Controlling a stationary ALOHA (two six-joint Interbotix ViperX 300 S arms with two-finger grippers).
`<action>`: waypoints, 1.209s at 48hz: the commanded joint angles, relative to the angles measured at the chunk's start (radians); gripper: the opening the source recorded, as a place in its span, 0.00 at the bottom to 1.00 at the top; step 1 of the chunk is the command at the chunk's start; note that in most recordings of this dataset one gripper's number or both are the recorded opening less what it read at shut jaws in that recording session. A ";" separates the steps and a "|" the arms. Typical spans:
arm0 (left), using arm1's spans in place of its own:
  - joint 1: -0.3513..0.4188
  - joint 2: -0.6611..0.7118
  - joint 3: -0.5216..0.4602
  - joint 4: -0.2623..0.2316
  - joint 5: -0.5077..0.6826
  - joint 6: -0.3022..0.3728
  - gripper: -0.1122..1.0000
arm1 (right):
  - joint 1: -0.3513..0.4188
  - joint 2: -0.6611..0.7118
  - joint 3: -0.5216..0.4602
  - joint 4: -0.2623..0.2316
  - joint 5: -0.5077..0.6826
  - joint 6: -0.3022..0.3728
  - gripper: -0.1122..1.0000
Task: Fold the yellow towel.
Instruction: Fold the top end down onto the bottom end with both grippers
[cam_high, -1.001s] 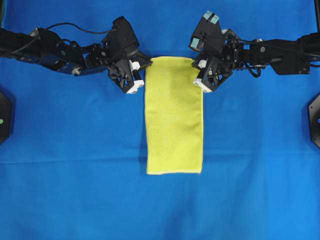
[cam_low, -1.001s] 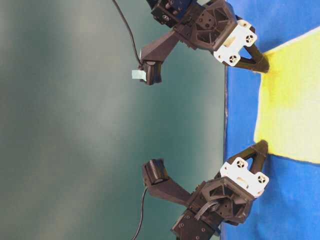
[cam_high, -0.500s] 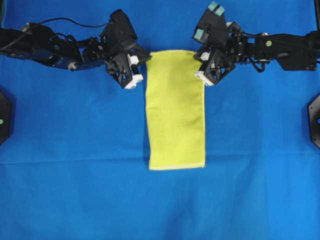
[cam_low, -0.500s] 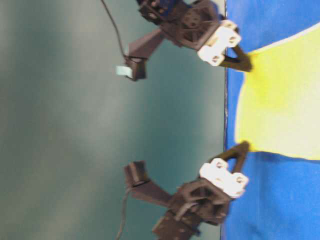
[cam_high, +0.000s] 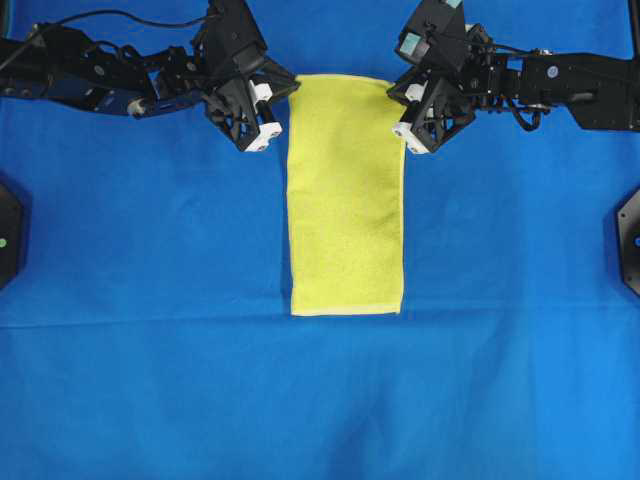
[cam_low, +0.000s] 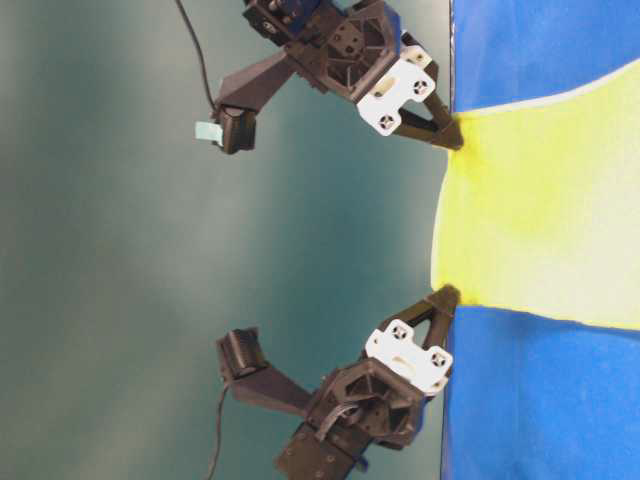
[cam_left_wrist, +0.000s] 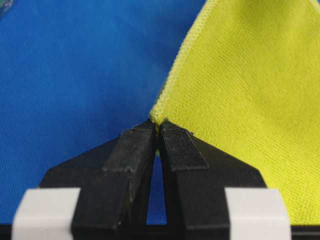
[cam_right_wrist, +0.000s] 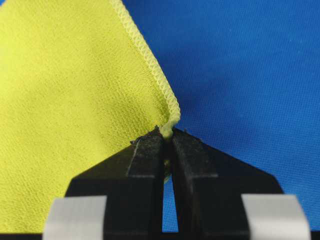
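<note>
My left gripper is to release the yellow towel's far corner just inside the towel's near corner (cam_high: 298, 303) on my left gripper's side.
The yellow towel (cam_high: 345, 195) is a long folded strip running from the far middle of the table toward me, its near end lying flat. My left gripper (cam_high: 291, 86) is shut on the towel's far left corner (cam_left_wrist: 159, 116). My right gripper (cam_high: 392, 88) is shut on the far right corner (cam_right_wrist: 169, 129). In the table-level view both grippers (cam_low: 455, 140) (cam_low: 447, 293) hold those corners lifted off the table, so the far end of the towel (cam_low: 540, 200) hangs taut between them.
A blue cloth (cam_high: 150, 300) covers the whole table. Black mounts (cam_high: 8, 232) (cam_high: 630, 238) sit at the left and right edges. Both arms reach in from the far corners.
Both grippers have moved toward the far edge and risen, carrying the towel's far corners with them. The towel's near end has slid a little away from me.
</note>
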 joint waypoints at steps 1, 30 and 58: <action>-0.006 -0.066 -0.005 -0.003 0.037 0.006 0.12 | -0.005 -0.051 -0.005 -0.003 0.028 0.002 0.13; -0.207 -0.199 0.018 -0.002 0.179 0.043 0.12 | 0.278 -0.230 0.009 0.012 0.213 0.063 0.13; -0.554 -0.080 0.008 -0.003 0.235 -0.109 0.12 | 0.523 -0.067 0.032 0.012 0.133 0.170 0.13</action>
